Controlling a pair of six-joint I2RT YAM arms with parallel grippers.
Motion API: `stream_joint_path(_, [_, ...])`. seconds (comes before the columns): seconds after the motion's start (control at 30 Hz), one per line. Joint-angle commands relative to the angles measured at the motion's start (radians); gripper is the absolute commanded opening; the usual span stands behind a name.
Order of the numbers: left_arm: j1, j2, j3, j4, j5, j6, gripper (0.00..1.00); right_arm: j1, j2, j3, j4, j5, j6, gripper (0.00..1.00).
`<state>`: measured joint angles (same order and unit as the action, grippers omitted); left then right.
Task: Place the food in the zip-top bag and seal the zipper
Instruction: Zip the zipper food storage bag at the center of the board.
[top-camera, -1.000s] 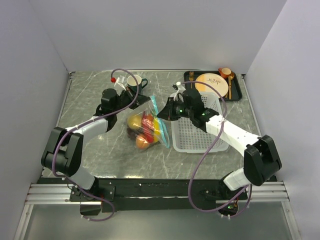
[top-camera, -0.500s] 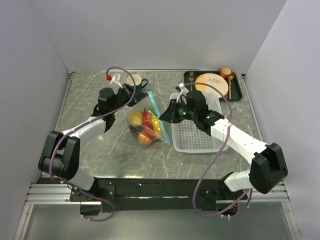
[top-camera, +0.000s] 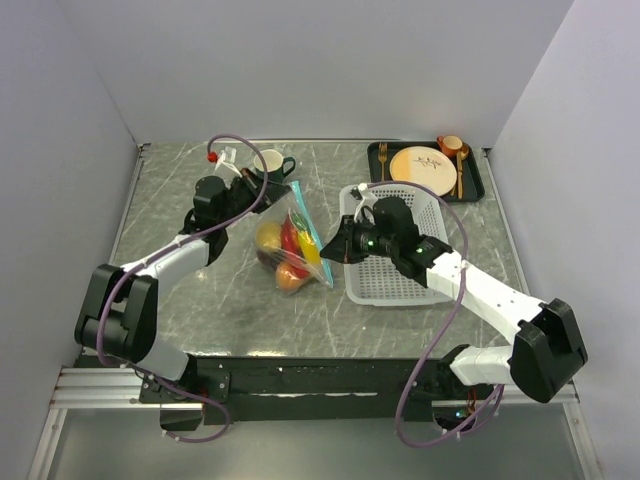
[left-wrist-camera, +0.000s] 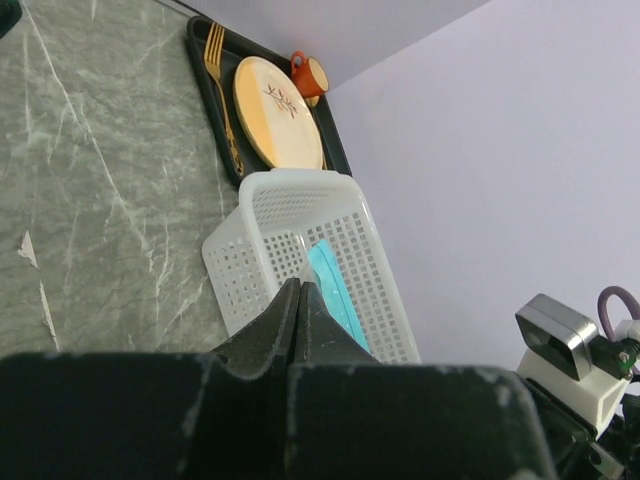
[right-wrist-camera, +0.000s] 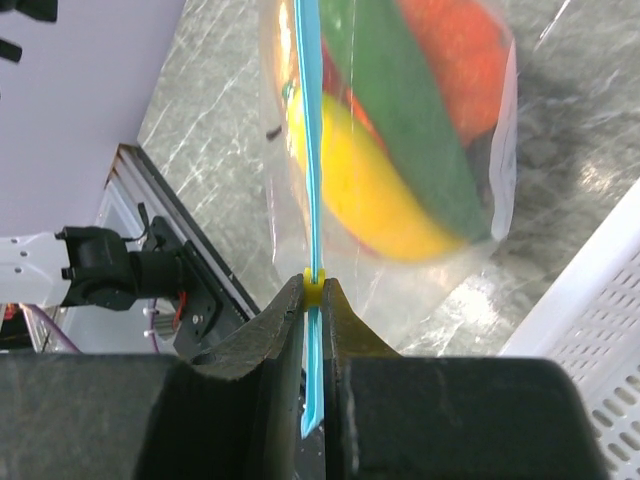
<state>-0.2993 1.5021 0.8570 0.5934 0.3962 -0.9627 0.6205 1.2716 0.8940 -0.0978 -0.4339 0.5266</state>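
Note:
Next, I let go of the zip-top bag with my right gripper on the table (top-camera: 282, 298) near its front edge, next to the white mesh basket. The bag is now held up mid-table by both my grippers.
The clear zip-top bag (top-camera: 290, 250) lies mid-table, held up along its mouth, with the food inside: yellow, red, orange and dark pieces. The teal zipper (top-camera: 312, 240) runs from far to near. My left gripper (top-camera: 283, 192) is shut on the far end of the bag's mouth; the left wrist view shows its closed fingertips (left-wrist-camera: 300, 292) and the teal strip (left-wrist-camera: 335, 290) beyond them. My right gripper (top-camera: 328, 250) is shut on the zipper's yellow slider (right-wrist-camera: 314, 287). The zipper (right-wrist-camera: 305, 150) stretches away from it, with yellow fruit (right-wrist-camera: 370, 190) and a green cucumber (right-wrist-camera: 400, 110) behind the plastic.
A white mesh basket (top-camera: 400, 285) stands right of the bag, under my right arm. A black tray (top-camera: 478, 182) at the back right holds a cream plate (top-camera: 422, 165), cutlery and an orange cup (top-camera: 452, 146). A dark cup (top-camera: 270, 162) sits behind my left gripper.
My right gripper has slid toward the near end of the zipper with the slider. My left gripper has shifted slightly farther back, and the bag's mouth now stands straighter.

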Motion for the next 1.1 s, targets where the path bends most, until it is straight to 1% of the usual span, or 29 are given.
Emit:
stream_joint_path(0.0, [0.028,-0.062,0.017,0.069,-0.079,0.024,0.01,0.025,-0.041,-0.02,-0.037,-0.025,0.015,0.0])
stream_joint_path(0.4, [0.042,-0.091,0.005,0.04,-0.105,0.039,0.01,0.033,-0.061,-0.004,-0.115,-0.04,-0.036,0.0])
stream_joint_path(1.07, [0.049,-0.148,-0.013,-0.02,-0.151,0.048,0.01,0.041,-0.13,-0.058,-0.138,-0.049,-0.016,0.0])
